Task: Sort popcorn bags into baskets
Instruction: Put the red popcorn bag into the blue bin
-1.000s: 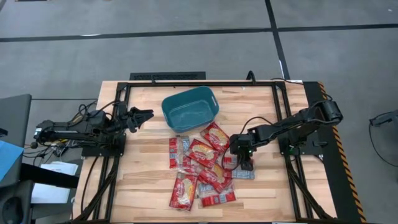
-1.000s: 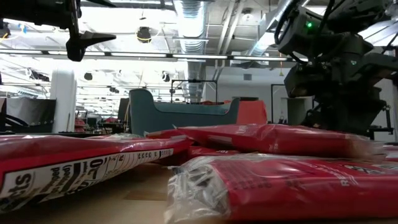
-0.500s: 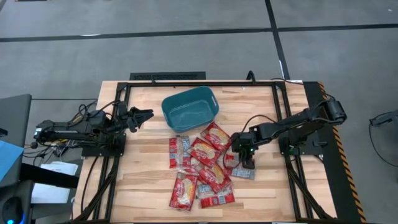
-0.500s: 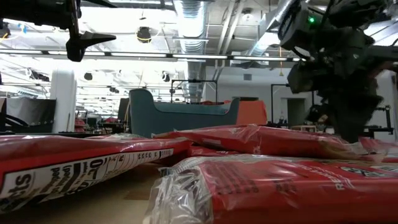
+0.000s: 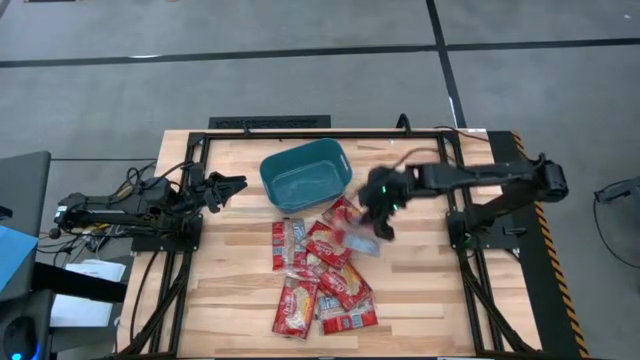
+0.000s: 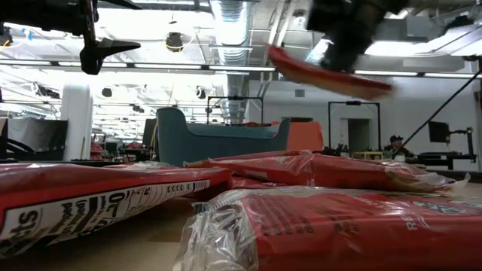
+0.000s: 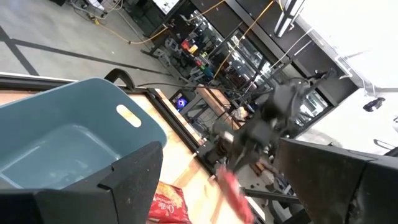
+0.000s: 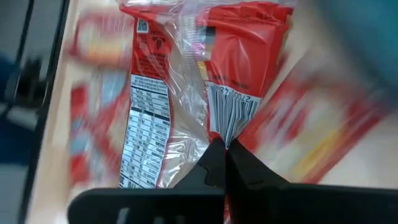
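Note:
Next, I release the popcorn bag with my right gripper inside the teal basket (image 5: 314,185), along the side nearest the pile.
Several red popcorn bags (image 5: 325,275) lie in an overlapping pile at the table's middle, close in front of the low view's camera (image 6: 316,226). The empty teal basket (image 5: 305,174) stands beyond them toward the far edge. My right gripper (image 5: 380,205) is in the air just right of the basket, shut on one bag (image 5: 360,238), which also shows in the low view (image 6: 331,75). My left gripper (image 5: 238,184) hovers open to the left of the basket. My right gripper pinches the bag between its two fingers at the edge beside the barcode (image 8: 227,134), on the printed back side. The fingers (image 8: 214,165) come from above. The bag is lifted clear of the pile and hangs tilted below the gripper (image 6: 354,81).
Black frame rails (image 5: 455,200) run along both sides and the far edge of the table. Bare wood (image 5: 420,290) lies right of the pile. A person (image 6: 395,147) sits far back in the room.
My right gripper has risen from the pile's right edge and swung toward the far edge and left, toward the basket. The bag that lay at the pile's right edge has come up with it, lifted clear. The other bags shifted slightly.

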`<move>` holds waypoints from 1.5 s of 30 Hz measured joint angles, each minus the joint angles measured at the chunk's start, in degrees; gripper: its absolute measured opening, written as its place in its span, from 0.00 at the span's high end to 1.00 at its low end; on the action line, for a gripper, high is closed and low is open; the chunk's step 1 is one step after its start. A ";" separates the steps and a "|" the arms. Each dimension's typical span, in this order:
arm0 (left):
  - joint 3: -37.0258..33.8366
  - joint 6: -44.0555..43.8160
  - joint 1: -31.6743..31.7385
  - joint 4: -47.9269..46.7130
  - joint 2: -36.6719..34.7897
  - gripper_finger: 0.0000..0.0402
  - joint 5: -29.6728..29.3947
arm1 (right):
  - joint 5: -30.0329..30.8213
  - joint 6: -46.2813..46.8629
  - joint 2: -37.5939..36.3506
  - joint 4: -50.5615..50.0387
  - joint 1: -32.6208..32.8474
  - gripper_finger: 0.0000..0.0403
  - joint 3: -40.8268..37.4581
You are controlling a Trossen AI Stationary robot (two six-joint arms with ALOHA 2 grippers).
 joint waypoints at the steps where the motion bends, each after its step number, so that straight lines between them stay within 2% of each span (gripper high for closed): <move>1: -0.01 0.00 0.01 -0.01 0.00 0.24 0.00 | 0.17 -2.10 0.59 -0.11 -1.37 0.97 2.01; 11: -0.01 -0.12 0.01 -2.43 -0.01 0.24 -0.01 | 0.23 -23.46 15.83 -0.45 -14.33 0.97 25.00; 21: -0.01 -0.32 -0.01 -3.42 0.00 0.24 0.07 | 0.35 -38.38 35.07 -2.66 -20.45 0.96 43.43; 27: -0.01 -0.90 0.01 -4.04 0.00 0.24 0.44 | 1.37 -45.49 43.57 -12.89 -20.58 0.94 50.22; 33: -0.01 -1.04 -0.01 -4.07 -0.02 0.24 0.46 | 4.93 -50.56 48.21 -16.17 -19.27 0.94 51.31; 39: -0.01 -1.39 0.01 -4.45 -0.02 0.24 0.49 | 6.40 -52.45 50.47 -15.85 -17.85 0.81 51.37; 45: -0.01 -0.76 0.01 -4.77 -0.02 0.24 0.48 | 6.50 -50.93 50.38 -15.53 -17.31 0.55 52.06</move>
